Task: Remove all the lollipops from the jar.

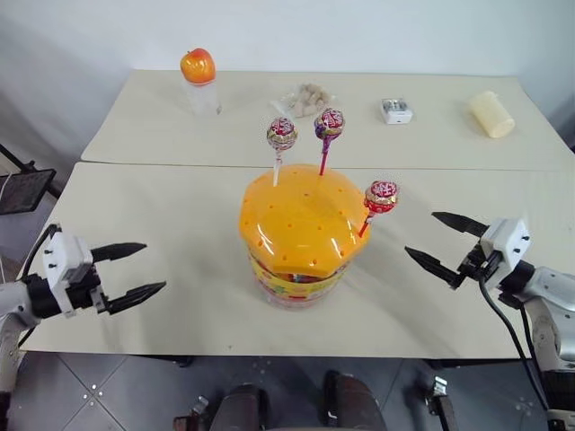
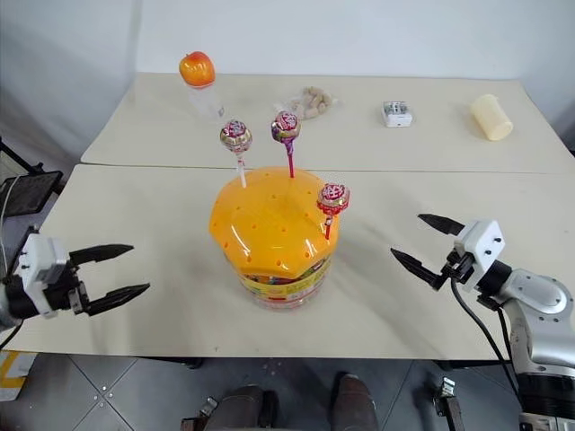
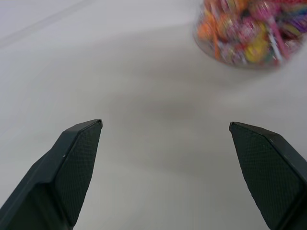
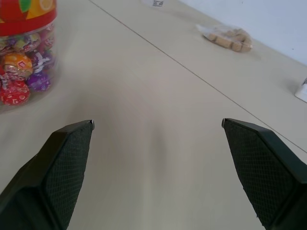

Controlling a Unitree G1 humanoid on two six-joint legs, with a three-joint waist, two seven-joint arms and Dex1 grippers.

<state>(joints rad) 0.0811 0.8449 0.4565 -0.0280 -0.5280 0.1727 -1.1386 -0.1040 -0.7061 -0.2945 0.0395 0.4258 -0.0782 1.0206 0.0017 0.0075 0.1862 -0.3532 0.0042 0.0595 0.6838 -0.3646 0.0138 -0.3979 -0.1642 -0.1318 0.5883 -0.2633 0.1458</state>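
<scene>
Next, I need to move my left gripper to the white-stick lollipop and close it on its stick (image 1: pixel 277 165), just below the wrapped candy.
The jar (image 1: pixel 296 235), a clear tub with a wide orange holed lid, stands in the middle of the near table. Three lollipops stick upright out of its lid: one on a white stick (image 1: pixel 281 136), one on a magenta stick (image 1: pixel 329 124) and one on a red stick (image 1: pixel 380 197) at the lid's right edge. My left gripper (image 1: pixel 137 269) hangs open over the table to the jar's left, well apart from it. To the jar's right, my right gripper (image 1: pixel 437 241) is open too, a short way from the red-stick lollipop. The jar's wrapped sweets (image 3: pixel 249 33) show through its wall.
On the far table stand a small clear cup with a red-orange apple on top (image 1: pixel 199 79), a bag of beige lumps (image 1: pixel 306 99), a small white box (image 1: pixel 395 110) and a pale yellow roll (image 1: pixel 491 114). A seam (image 1: pixel 180 164) separates the two tables.
</scene>
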